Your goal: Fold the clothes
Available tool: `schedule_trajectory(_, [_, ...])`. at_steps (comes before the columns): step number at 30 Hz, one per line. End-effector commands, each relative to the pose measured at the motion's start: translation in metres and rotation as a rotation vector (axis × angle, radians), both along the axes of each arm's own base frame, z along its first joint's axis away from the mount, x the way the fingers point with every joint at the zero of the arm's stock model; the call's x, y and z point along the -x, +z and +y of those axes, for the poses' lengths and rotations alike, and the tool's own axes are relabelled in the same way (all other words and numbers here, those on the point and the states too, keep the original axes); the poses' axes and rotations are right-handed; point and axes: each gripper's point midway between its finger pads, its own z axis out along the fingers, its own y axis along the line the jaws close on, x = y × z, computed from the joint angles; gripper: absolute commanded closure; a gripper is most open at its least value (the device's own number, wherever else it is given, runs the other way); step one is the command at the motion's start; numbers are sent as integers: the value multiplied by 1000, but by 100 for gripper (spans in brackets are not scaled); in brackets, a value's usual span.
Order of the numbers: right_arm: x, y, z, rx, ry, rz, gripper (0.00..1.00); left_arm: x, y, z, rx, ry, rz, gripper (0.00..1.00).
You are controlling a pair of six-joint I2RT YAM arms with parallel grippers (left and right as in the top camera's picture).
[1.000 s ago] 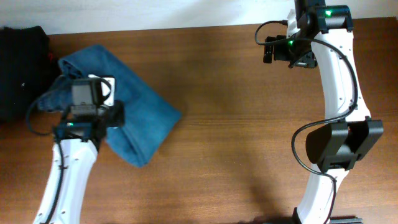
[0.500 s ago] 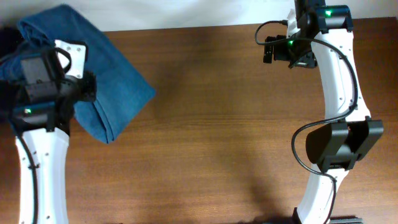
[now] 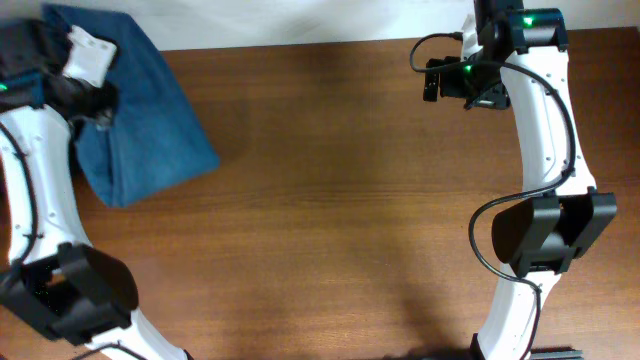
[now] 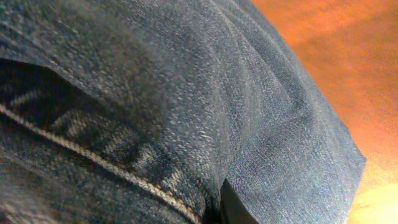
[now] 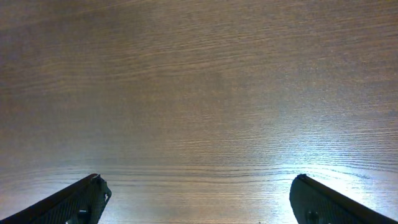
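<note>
Next, my left gripper releases the blue denim jeans on the black garment pile at the table's side edge (image 3: pixel 65 150).
The blue denim jeans (image 3: pixel 140 120) are a folded bundle at the far left of the table, partly hanging from my left gripper (image 3: pixel 95 100). That gripper is shut on the denim near the bundle's top left. In the left wrist view the jeans (image 4: pixel 186 93) fill the frame, with a stitched seam and one dark fingertip (image 4: pixel 233 208) pressed into the cloth. My right gripper (image 5: pixel 199 199) is open and empty over bare wood at the table's far right (image 3: pixel 455 80), far from the jeans.
The brown wooden table (image 3: pixel 350 220) stretches between the arms. A black garment pile (image 3: pixel 25 40) lies at the far left edge behind the left arm. The table's back edge meets a white wall (image 3: pixel 300 20).
My left gripper has carried the folded jeans up and to the left, toward the table's far left corner. The right arm has not moved.
</note>
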Motion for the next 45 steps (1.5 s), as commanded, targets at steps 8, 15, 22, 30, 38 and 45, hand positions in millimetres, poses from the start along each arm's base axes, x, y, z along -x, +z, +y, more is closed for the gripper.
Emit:
schedule_trajectory(8, [0,-3,-4,10,-3,8,1,-8,86,62,-131,-77,-223,100])
schedule_trajectory(15, [0,-3,-4,10,-3,8,1,2,-6,116,60,-44,-74,100])
schedule_trajectory(22, [0,-3,-4,10,-3,8,1,23,-57,189,121,102,-36,95])
schedule_trajectory(30, [0,-3,-4,10,-3,8,1,46,-64,251,143,276,-85,4])
schedule_trajectory(38, [0,-3,-4,10,-3,8,1,55,-48,267,239,363,-161,1])
schedule_trajectory(45, [0,-3,-4,10,-3,8,1,47,-5,245,301,385,-209,1])
